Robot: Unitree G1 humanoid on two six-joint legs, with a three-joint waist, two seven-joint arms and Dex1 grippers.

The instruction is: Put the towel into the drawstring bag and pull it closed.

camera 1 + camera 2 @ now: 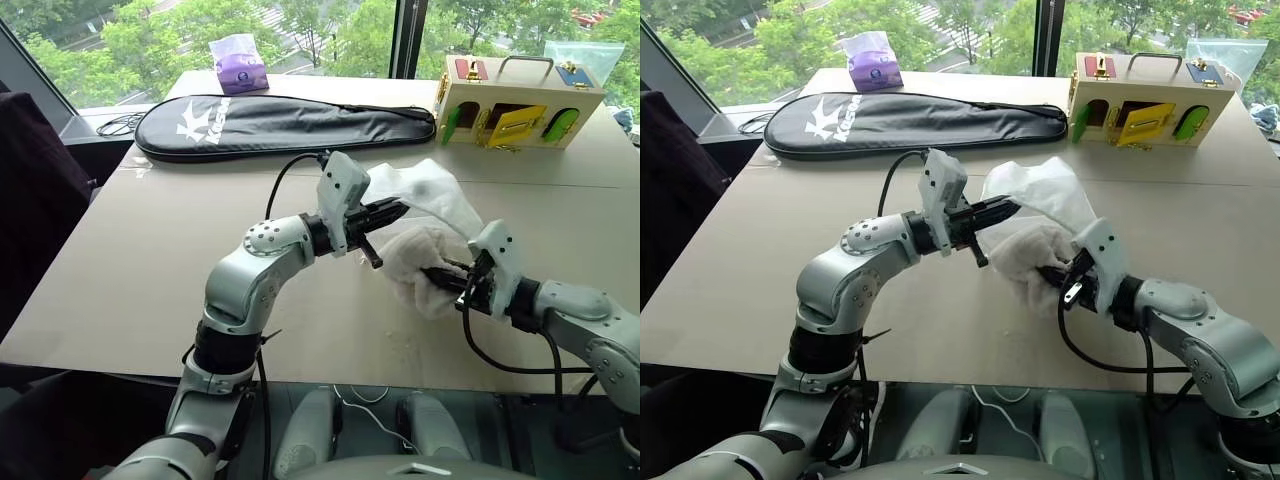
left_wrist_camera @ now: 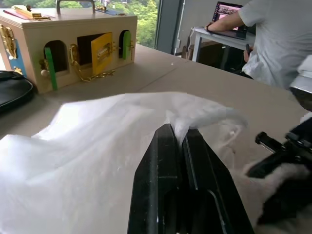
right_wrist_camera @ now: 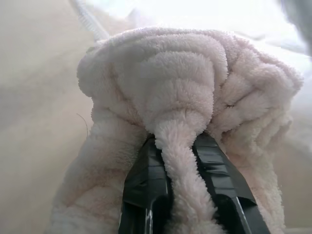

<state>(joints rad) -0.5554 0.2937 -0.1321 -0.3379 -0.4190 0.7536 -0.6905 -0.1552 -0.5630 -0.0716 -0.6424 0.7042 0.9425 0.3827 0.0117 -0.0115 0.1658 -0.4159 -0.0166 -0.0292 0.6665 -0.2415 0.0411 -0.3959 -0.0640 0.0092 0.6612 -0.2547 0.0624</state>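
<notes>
My left gripper lifts the edge of the white drawstring bag. My right gripper will release the cream towel inside the white drawstring bag point(image 1: 422, 211), just past that edge.
The cream ribbed towel point(image 1: 418, 266) is bunched just above the table's near middle, and my right gripper point(image 1: 447, 277) is shut on a fold of it point(image 3: 183, 146). The thin white drawstring bag point(image 1: 425, 190) lies behind and partly over the towel. My left gripper point(image 1: 395, 211) is shut on the bag's edge point(image 2: 178, 129), holding it lifted right beside the towel. A white cord point(image 3: 87, 19) runs past the towel in the right wrist view.
A long black racket case point(image 1: 280, 125) lies across the far side of the table, with a purple tissue pack point(image 1: 240, 65) behind it. A wooden latch box point(image 1: 515, 105) stands at the far right. A person point(image 2: 273, 39) sits at a desk beyond the table.
</notes>
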